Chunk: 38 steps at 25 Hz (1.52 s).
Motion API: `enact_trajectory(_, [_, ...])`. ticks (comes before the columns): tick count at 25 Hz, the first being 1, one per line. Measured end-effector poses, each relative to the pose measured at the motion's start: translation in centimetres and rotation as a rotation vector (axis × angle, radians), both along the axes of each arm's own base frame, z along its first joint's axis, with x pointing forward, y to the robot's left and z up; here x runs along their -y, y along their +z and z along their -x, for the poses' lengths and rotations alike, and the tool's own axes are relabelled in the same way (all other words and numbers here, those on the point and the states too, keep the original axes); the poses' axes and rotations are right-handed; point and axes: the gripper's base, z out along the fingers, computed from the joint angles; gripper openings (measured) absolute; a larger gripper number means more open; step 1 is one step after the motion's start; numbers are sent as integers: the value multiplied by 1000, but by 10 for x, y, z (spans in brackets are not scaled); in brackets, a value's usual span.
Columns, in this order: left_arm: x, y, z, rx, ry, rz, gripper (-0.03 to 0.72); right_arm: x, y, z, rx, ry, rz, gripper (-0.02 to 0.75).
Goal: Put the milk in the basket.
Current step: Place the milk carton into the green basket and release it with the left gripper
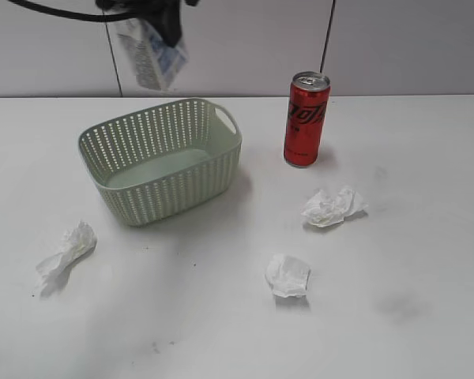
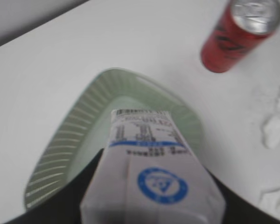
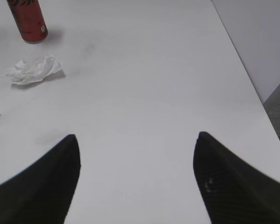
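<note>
My left gripper will set the milk down on the basket's bottom beside the middle of its near side [image 1: 166, 166].
My left gripper [image 1: 164, 24] is shut on the milk [image 1: 150, 55], a small white carton with blue print, and holds it in the air above the far side of the basket [image 1: 110, 142]. In the left wrist view the milk [image 2: 149, 177] fills the space between the dark jaws, with the pale green basket [image 2: 60, 149] right below it. The basket stands empty at the left middle of the table. My right gripper [image 3: 136, 140] is open and empty over bare table at the right; it does not show in the exterior view.
A tall red soda can [image 1: 306, 118] stands right of the basket; it also shows in the left wrist view [image 2: 238, 35] and right wrist view [image 3: 28, 21]. Crumpled white tissues lie at the left [image 1: 65, 251], centre front [image 1: 288, 275] and right [image 1: 332, 207]. The table's right edge [image 3: 252, 84] is near my right gripper.
</note>
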Motion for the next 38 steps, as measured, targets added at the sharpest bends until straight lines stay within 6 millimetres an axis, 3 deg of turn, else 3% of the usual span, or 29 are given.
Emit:
enact_trajectory(3, [-25, -8, -17, -33, 69, 7, 319, 0, 0, 0, 0, 0, 0, 586])
enact_trajectory(6, [-34, -22, -29, -71, 98, 9, 319, 0, 0, 0, 0, 0, 0, 585])
enact_trajectory(19, [-16, -116, -54, -281, 101, -16, 318, 0, 0, 0, 0, 0, 0, 586])
enact_trajectory(29, [-6, -164, -58, -374, 94, -46, 319, 0, 0, 0, 0, 0, 0, 587])
enact_trajectory(31, [-4, -167, -58, -378, 90, -50, 349, 0, 0, 0, 0, 0, 0, 587])
enact_trajectory(36, [0, -166, -56, -382, 85, -35, 606, 0, 0, 0, 0, 0, 0, 585])
enact_trajectory(38, [0, -166, -56, -383, 85, -33, 644, 0, 0, 0, 0, 0, 0, 585])
